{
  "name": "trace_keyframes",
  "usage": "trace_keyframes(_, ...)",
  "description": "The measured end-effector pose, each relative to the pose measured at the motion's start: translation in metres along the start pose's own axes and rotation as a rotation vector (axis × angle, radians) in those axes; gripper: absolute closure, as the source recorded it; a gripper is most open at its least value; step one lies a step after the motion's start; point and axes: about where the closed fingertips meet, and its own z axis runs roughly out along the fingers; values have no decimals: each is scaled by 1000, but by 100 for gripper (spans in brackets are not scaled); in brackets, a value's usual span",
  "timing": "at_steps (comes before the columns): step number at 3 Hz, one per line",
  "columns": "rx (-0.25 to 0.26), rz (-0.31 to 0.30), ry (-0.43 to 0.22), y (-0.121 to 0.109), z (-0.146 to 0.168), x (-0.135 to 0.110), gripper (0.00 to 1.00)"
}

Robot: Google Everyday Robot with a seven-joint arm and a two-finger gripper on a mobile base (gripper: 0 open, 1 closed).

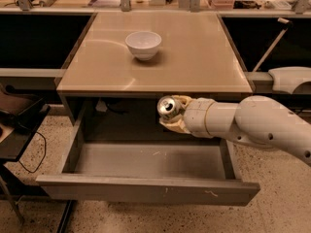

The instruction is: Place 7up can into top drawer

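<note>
Next, my gripper lets go of the 7up can on the grey bottom in the middle of the open top drawer (pixel 156 155).
The 7up can (pixel 167 108) shows its silver top with pull tab toward the camera. It is held in my gripper (pixel 174 114), whose pale fingers are shut around its body. The can hangs in the air just below the front edge of the tan tabletop, above the back middle of the top drawer (pixel 146 188). The drawer is pulled out wide open; its grey floor is bare and its flat front panel shows small white scuffs. My white arm reaches in from the right.
A white bowl (pixel 143 44) stands on the tan tabletop (pixel 194 57) toward the back left. Dark shelving lies left and right of the table. A black cable and dark furniture (pixel 19 130) sit on the speckled floor at left.
</note>
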Motion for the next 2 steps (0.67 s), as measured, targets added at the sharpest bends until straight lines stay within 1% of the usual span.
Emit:
trace_keyframes(1, -61, 34, -2, 27, 3, 13, 100)
trace_keyframes(2, -167, 73, 21, 66, 14, 36, 100)
